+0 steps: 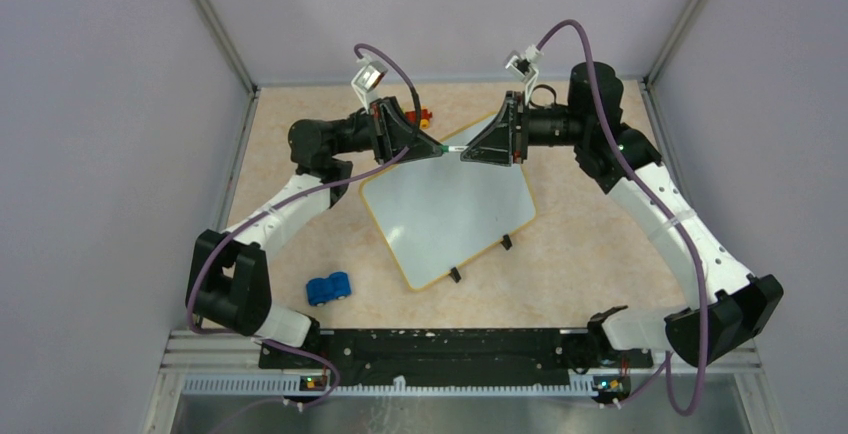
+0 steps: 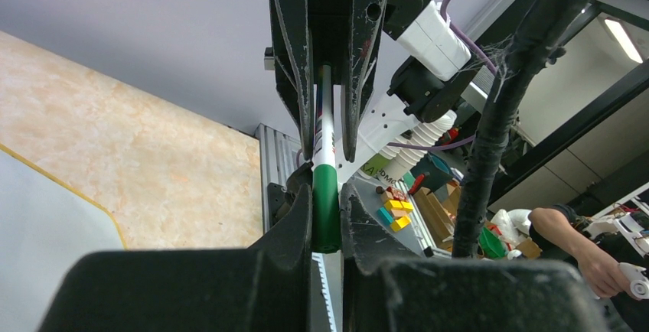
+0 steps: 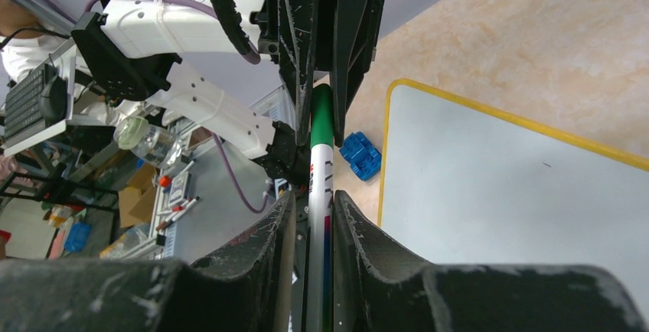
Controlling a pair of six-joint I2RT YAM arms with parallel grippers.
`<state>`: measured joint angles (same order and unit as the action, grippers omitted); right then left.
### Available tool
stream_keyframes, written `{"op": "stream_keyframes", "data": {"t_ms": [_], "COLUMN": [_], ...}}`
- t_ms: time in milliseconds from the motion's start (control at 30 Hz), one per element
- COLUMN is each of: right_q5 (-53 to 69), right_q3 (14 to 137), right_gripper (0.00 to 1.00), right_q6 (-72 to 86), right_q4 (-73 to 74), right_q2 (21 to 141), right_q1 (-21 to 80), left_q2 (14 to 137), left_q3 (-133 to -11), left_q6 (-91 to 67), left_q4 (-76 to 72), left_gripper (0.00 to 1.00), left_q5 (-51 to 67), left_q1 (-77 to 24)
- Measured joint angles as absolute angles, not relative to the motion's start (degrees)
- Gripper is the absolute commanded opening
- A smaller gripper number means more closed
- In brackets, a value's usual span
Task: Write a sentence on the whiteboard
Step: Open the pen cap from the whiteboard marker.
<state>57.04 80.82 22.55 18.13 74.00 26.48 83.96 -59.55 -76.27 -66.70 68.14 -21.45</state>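
The robot's left gripper needs to release the green cap, now above the whiteboard's far edge, beside the whiteboard, on the bare table [image 1: 312,200] beyond the blue toy car.
The whiteboard [image 1: 450,214] lies flat in the middle of the table, white with a thin yellow rim. No sentence shows on its surface [image 3: 520,194]. Above its far edge a marker [image 1: 452,148] hangs level between both grippers. My left gripper [image 1: 440,147] is shut on the marker's green cap [image 2: 325,209]. From the opposite side my right gripper [image 1: 462,152] surrounds the white barrel [image 3: 319,171]. Its jaws [image 3: 315,198] are close about the barrel, one finger touching, with a thin gap on the other side.
A blue toy car [image 1: 328,288] sits on the table left of the board's near corner. A small red and yellow toy [image 1: 424,114] lies near the back wall. Two black clips [image 1: 455,274] sit on the board's near edge.
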Motion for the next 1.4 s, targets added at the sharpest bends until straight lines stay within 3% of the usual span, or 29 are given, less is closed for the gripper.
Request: {"op": "stream_keyframes", "data": {"t_ms": [233,433,533,767,933,1200,1400], "right_q5": [57.06,56.6,56.29,55.96,55.94,55.48,54.72], "right_q3": [81.21,81.56,81.56,81.56,81.56,81.56,81.8], "right_gripper": [0.31,0.29,0.39,0.39,0.32,0.0,0.0], "right_q6": [22.52,22.52,22.5,22.09,22.09,21.98,21.21], "right_q4": [18.59,18.87,18.98,19.46,19.42,19.33,20.29], "right_q2": [74.0,74.0,74.0,74.0,74.0,74.0,74.0], "right_q1": [26.48,26.48,26.48,26.33,26.11,26.06,25.8], "left_q2": [83.96,83.96,83.96,83.96,83.96,83.96,83.96], "left_q3": [-59.68,-59.68,-59.68,-59.68,-59.68,-59.68,-59.68], "left_q6": [-76.05,-75.61,-75.26,-74.83,-74.78,-74.78,-73.76], "left_q4": [-66.37,-66.3,-66.28,-65.56,-65.32,-65.19,-64.45], "left_gripper": [0.0,0.0,0.0,0.0,0.0,0.0,0.0], "left_q5": [68.25,68.18,68.2,68.27,68.25,68.31,68.31], "left_q1": [-21.54,-21.61,-21.61,-21.61,-21.69,-21.78,-21.71]}}
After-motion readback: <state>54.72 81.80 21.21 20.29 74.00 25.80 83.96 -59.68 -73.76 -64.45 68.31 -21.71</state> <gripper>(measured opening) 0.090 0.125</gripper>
